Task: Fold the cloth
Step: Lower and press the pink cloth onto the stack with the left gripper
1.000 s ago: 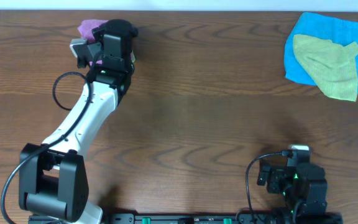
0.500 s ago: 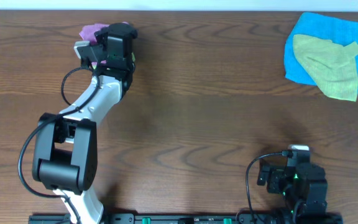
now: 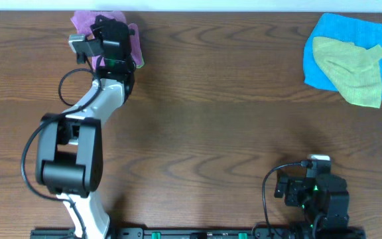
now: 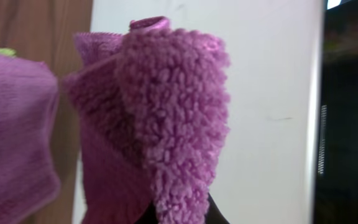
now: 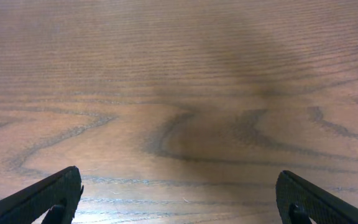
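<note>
The fold will leave my left gripper over the rest of the purple-magenta cloth (image 3: 116, 28), just inside the table's far edge.
The purple-magenta cloth (image 3: 85, 23) lies bunched at the table's far left edge, mostly under my left arm. My left gripper (image 3: 115, 30) is over it and shut on a fold of the cloth (image 4: 179, 118), which stands up fluffy between the fingers in the left wrist view. The white tag is hidden. My right gripper (image 5: 179, 205) is open and empty, low over bare wood at the near right of the table (image 3: 317, 189).
A yellow-green cloth (image 3: 350, 70) lies crumpled on a larger bright blue cloth (image 3: 327, 33) at the far right corner. The table's far edge (image 3: 244, 11) runs just behind the purple cloth.
My left gripper has moved left and toward the far edge with the cloth, and more purple cloth now shows around it. The right arm has not moved.
</note>
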Motion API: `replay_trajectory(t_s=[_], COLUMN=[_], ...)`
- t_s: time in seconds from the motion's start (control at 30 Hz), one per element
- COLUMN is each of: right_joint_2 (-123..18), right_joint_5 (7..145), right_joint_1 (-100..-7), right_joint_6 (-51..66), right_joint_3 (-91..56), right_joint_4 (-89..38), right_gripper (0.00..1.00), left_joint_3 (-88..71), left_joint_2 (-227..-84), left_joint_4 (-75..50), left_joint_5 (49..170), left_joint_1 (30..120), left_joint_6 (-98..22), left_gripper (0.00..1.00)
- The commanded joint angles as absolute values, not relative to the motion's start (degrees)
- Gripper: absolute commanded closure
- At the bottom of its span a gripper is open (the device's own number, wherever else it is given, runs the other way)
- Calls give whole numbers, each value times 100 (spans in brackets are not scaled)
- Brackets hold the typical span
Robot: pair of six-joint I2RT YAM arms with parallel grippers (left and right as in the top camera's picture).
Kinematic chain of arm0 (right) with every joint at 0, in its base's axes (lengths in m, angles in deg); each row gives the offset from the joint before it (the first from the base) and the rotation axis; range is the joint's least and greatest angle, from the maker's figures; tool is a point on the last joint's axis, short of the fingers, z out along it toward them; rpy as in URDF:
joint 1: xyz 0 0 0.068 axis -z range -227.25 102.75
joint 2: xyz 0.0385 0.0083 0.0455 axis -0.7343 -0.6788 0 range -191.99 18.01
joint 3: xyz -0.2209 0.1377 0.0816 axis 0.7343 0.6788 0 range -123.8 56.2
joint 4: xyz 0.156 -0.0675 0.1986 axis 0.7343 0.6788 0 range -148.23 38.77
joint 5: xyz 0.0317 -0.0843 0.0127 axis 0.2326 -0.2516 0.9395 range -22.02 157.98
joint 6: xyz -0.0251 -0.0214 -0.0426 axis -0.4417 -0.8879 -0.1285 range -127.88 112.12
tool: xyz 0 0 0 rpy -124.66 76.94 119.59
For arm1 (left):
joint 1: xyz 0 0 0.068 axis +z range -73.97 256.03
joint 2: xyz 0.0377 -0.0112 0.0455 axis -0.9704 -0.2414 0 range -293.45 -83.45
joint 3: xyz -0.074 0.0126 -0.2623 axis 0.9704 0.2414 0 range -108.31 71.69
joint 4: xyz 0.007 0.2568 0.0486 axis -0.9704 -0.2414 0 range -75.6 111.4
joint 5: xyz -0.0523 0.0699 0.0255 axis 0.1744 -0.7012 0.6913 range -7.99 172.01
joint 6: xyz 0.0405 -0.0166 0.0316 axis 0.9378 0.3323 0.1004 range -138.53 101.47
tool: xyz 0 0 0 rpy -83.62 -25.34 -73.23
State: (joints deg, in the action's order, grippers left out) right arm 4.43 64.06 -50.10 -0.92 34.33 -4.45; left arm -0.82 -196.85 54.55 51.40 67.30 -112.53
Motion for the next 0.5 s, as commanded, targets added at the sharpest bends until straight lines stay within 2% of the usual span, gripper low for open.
replay_trajectory(t_s=[0.0,0.3,0.47], right_joint_2=[488,488,488], right_joint_5=[6349,6349,6349], right_joint_1=[-4984,-4984,-4984], right_joint_6=[-153,-153,-153], right_joint_3=[3453,3453,3453], right_joint_4=[-445,-445,-445], right_gripper=[1,1,1], left_joint_3=[-491,-1499,-1562], left_joint_2=[-20037,-20771,-20828], left_joint_4=[5472,5426,5151], left_joint_5=[5241,5370,5578], left_joint_1=[6736,6736,6730], left_joint_6=[-11097,-10846,-10848], left_gripper=[94,94,94])
